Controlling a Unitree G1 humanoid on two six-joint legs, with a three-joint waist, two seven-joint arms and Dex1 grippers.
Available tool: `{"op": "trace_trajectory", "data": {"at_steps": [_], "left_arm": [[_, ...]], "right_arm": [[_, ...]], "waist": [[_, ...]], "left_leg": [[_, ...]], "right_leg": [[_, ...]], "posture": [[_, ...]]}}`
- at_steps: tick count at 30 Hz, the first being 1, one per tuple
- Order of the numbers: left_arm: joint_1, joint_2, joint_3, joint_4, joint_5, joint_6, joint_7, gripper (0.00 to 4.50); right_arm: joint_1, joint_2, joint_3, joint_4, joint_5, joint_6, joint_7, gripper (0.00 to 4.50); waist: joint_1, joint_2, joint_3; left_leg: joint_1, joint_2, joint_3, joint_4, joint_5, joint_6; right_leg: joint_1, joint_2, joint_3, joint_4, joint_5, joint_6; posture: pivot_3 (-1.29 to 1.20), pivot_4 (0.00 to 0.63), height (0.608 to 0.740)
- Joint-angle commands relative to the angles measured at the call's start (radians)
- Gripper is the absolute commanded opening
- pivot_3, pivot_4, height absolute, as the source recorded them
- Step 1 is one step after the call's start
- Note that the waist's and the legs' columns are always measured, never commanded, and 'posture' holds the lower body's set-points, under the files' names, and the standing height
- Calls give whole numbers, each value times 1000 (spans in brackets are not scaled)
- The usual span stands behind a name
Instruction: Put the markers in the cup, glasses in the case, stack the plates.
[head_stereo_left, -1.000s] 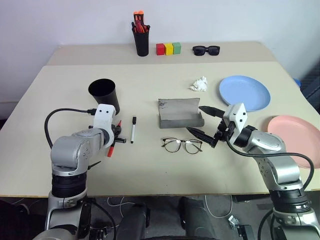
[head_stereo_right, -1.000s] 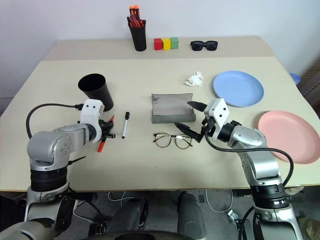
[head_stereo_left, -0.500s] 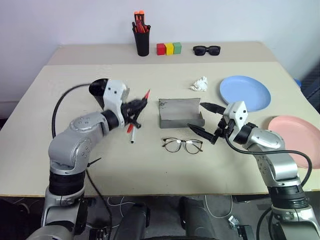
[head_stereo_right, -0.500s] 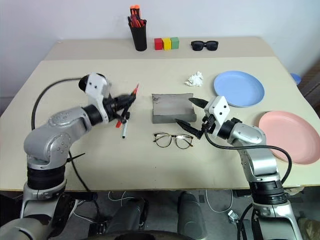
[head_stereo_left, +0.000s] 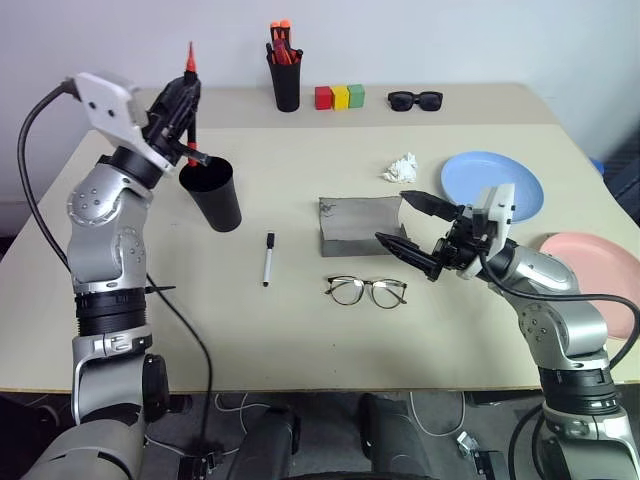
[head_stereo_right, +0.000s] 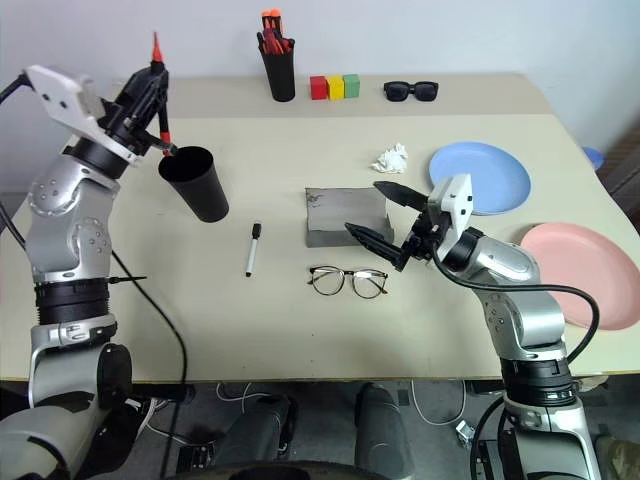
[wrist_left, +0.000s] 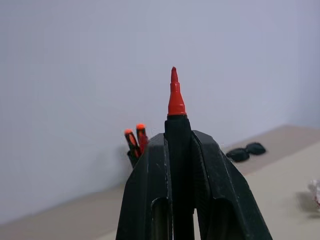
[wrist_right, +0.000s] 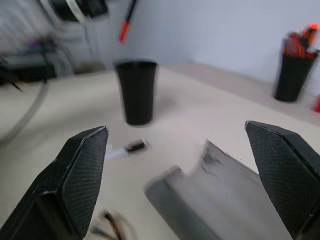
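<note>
Next, my left gripper lets go of the red marker inside the black cup (head_stereo_left: 209, 179) nearest the white marker, with its red tip up.
My left gripper (head_stereo_left: 183, 100) is raised at the far left and shut on the red marker (head_stereo_left: 190, 60). It holds the marker upright, red tip up (wrist_left: 175, 95), with the lower end close over the black cup's (head_stereo_left: 212, 195) far rim. The white marker (head_stereo_left: 267, 258) lies on the table right of the cup. The grey case (head_stereo_left: 360, 225) stands open mid-table, and the wire-framed glasses (head_stereo_left: 366, 291) lie just in front of it. My right gripper (head_stereo_left: 392, 218) hovers open at the case's right end, holding nothing. The blue plate (head_stereo_left: 495, 185) and pink plate (head_stereo_left: 595, 280) lie apart at the right.
Along the back of the table stand a black holder of orange-tipped pens (head_stereo_left: 283, 75), three coloured blocks (head_stereo_left: 338, 97) and black sunglasses (head_stereo_left: 412, 99). A crumpled tissue (head_stereo_left: 400, 168) lies between the case and the blue plate.
My left gripper lifted the red marker off the table, swung it up and left over the cup and turned it upright. My right gripper rose slightly and stayed open.
</note>
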Motion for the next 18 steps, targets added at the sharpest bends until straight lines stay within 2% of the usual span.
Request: {"op": "trace_trajectory", "data": {"at_steps": [1,8,18], "left_arm": [[-64,19,39,82,-29,-123,-47,20],[-111,2,46,304,-61,-319,-170,20],[-122,-39,38,535,-22,-501,-159,20]], "right_arm": [[-10,-1,-28,-64,67,31,3,4500],[-10,-1,-11,-66,31,19,-17,4500],[-13,-21,-15,-65,11,18,-18,4500]], "waist": [[1,0,0],[-5,0,0],[-6,0,0]], "left_leg": [[0,0,0,0,0,0],[0,0,0,0,0,0],[0,0,0,0,0,0]], "right_leg": [[0,0,0,0,0,0],[0,0,0,0,0,0],[0,0,0,0,1,1]], "posture": [[0,150,740],[0,150,740],[0,150,740]]}}
